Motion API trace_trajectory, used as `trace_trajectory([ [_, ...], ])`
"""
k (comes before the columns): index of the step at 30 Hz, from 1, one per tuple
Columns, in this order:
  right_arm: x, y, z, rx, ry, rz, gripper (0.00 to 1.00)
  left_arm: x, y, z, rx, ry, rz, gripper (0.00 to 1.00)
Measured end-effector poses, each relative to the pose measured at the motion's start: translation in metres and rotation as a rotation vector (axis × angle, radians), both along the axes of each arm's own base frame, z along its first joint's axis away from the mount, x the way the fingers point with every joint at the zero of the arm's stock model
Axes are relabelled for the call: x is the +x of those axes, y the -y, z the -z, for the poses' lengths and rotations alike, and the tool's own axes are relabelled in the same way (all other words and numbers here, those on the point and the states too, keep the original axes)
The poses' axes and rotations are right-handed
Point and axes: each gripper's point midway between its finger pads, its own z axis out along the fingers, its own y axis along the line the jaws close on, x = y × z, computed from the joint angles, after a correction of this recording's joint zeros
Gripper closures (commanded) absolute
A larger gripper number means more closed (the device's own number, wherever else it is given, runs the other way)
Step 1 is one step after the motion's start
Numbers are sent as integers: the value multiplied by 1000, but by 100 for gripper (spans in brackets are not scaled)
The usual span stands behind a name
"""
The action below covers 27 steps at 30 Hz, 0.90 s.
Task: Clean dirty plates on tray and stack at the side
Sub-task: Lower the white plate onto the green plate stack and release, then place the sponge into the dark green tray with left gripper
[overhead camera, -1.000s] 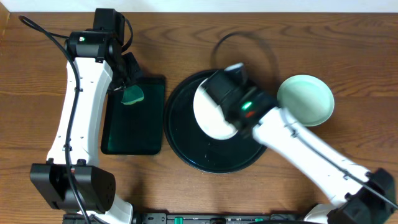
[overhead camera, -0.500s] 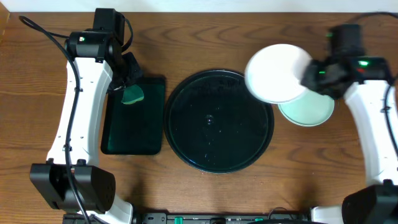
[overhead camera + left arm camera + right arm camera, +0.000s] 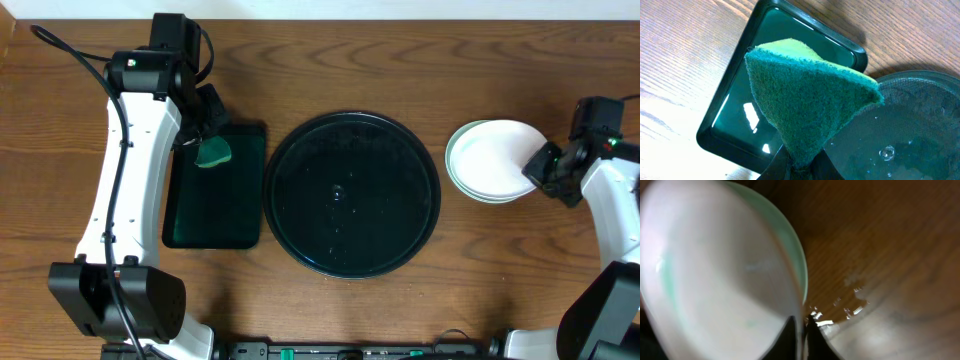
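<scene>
Next, I release the green sponge from my left gripper on the rectangular black tray's wet bottom, near its middle (image 3: 221, 198) (image 3: 783, 115).
The round black tray (image 3: 352, 194) lies mid-table with no plate on it; its wet rim also shows in the left wrist view (image 3: 920, 125). To its right, a white plate (image 3: 495, 158) is held just above a pale mint plate (image 3: 458, 178). My right gripper (image 3: 543, 165) is shut on the white plate's right rim; in the right wrist view its fingers (image 3: 802, 330) pinch the plate edge (image 3: 715, 280). My left gripper (image 3: 799, 162) is shut on a green sponge (image 3: 805, 95), held over the rectangular tray (image 3: 213, 150).
The smaller rectangular black tray (image 3: 215, 200) lies left of the round tray, with a wet, dark green glossy floor (image 3: 750, 110). Water drops sit on the wooden table (image 3: 855, 305) beside the mint plate. The left arm runs along the table's left side.
My right gripper carried the white plate off the round tray, rightward, and is lowering it toward the mint plate at the side. The left arm has not moved.
</scene>
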Motion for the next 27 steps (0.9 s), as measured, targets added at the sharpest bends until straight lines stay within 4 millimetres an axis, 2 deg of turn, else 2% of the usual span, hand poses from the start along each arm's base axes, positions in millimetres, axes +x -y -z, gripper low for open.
trace_trajectory([
  [2, 3, -2, 5, 8, 22, -11, 73, 0, 0, 0, 0, 0, 0, 93],
  [4, 6, -5, 8, 19, 38, -23, 59, 0, 0, 0, 0, 0, 0, 93],
  [10, 14, -10, 7, 34, 72, -62, 33, 0, 0, 2, 6, -3, 23, 93],
  [12, 16, -16, 7, 52, 79, -92, 28, -2, 0, 6, 9, -16, 35, 93],
  [15, 17, -36, 3, 92, 71, -169, 21, -5, -2, 18, 26, -42, 68, 93],
  [17, 22, -53, -7, 109, 76, -231, 17, -8, -8, 27, 66, -62, 84, 93],
  [19, 31, -70, -22, 113, 92, -297, 3, -8, -14, 38, 108, -76, 106, 93],
  [20, 36, -78, -32, 107, 107, -332, 1, -8, -16, 45, 124, -80, 120, 93],
  [24, 56, -112, -68, 71, 169, -441, 1, -14, -21, 79, 168, -118, 191, 93],
  [27, 59, -133, -82, 36, 183, -500, 1, -22, -23, 106, 183, -151, 228, 93],
])
